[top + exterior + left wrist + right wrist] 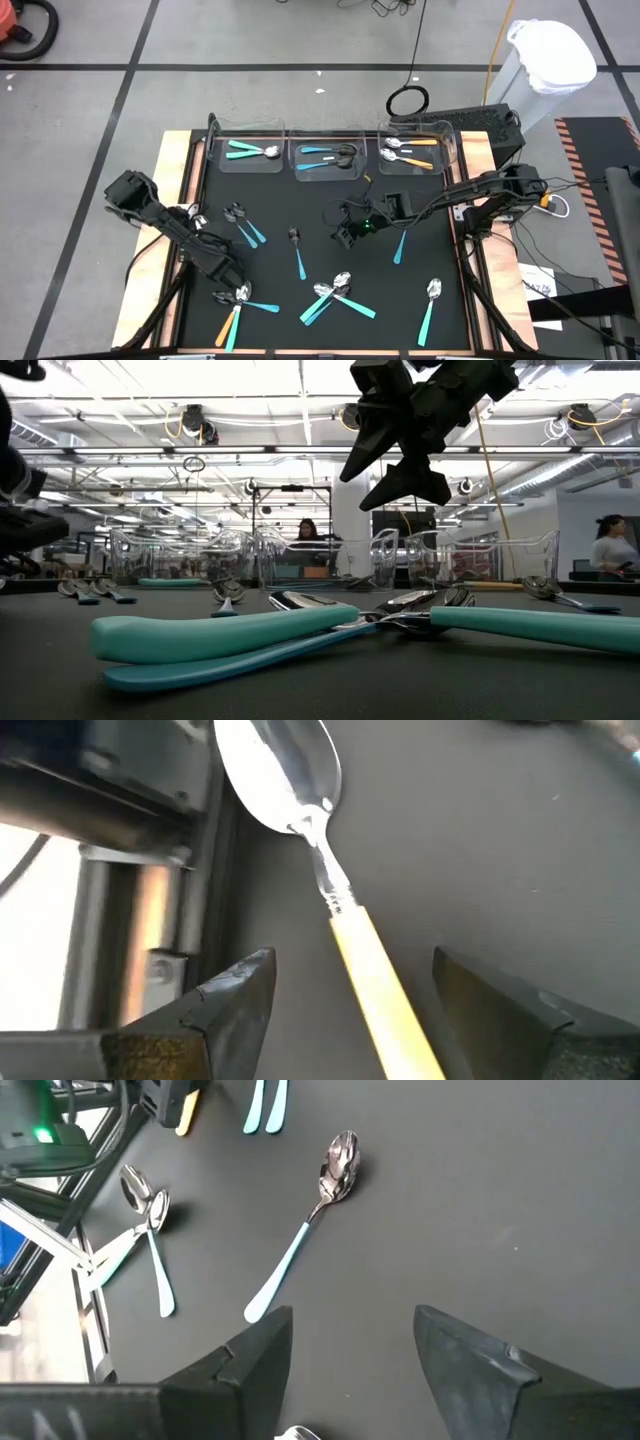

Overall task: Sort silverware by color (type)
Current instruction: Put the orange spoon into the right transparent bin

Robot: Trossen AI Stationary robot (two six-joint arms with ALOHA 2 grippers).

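Note:
The orange handle of the spoon slants between my left gripper's fingers. Next, I back off, turn in line with it and grip near the spoon's neck (338, 898).
Silverware lies scattered on the black mat (300, 205). An orange-handled spoon (227, 320) lies flat near the mat's near left corner. My left gripper (232, 290) is low over it and open. In the left wrist view its fingers (235, 995) stand on either side of the spoon's handle (375, 985), with a gap on each side. My right gripper (345, 232) hangs open above the mat's middle (395, 465). A light-blue-handled spoon (300, 1240) lies on the mat ahead of it.
Three clear bins stand along the far edge: teal spoons in the left one (245, 152), light-blue in the middle one (325, 158), orange in the right one (412, 152). More teal spoons lie near the near edge (335, 295), (430, 305). People show in the room beyond.

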